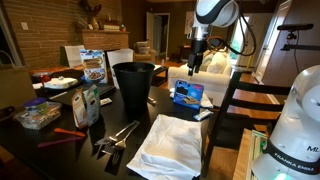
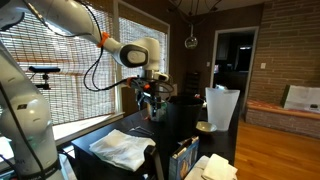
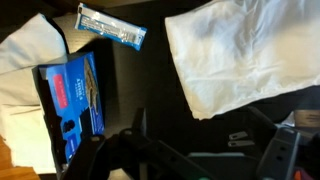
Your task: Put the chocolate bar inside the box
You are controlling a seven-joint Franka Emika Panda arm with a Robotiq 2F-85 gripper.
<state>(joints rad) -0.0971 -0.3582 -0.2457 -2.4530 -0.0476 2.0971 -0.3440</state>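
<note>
My gripper will move down next to the middle of the chocolate bar (image 1: 203,115) (image 3: 111,27) beside the small blue box and close there.
The chocolate bar (image 3: 112,27), in a blue-and-white wrapper, lies flat on the dark table in the wrist view, just beyond the top corner of the box. The small blue box (image 3: 74,95) lies on the table; it also shows in an exterior view (image 1: 187,95). My gripper (image 3: 210,150) is open and empty. It hangs well above the table, to the side of the box. The bar also shows in an exterior view.
A tall black bin (image 1: 133,85) stands next to the box. A white cloth (image 1: 170,145) lies at the table's near edge and shows in the wrist view (image 3: 240,55). A taller blue-and-white printed box (image 1: 93,66), packets and utensils (image 1: 115,135) crowd the left side.
</note>
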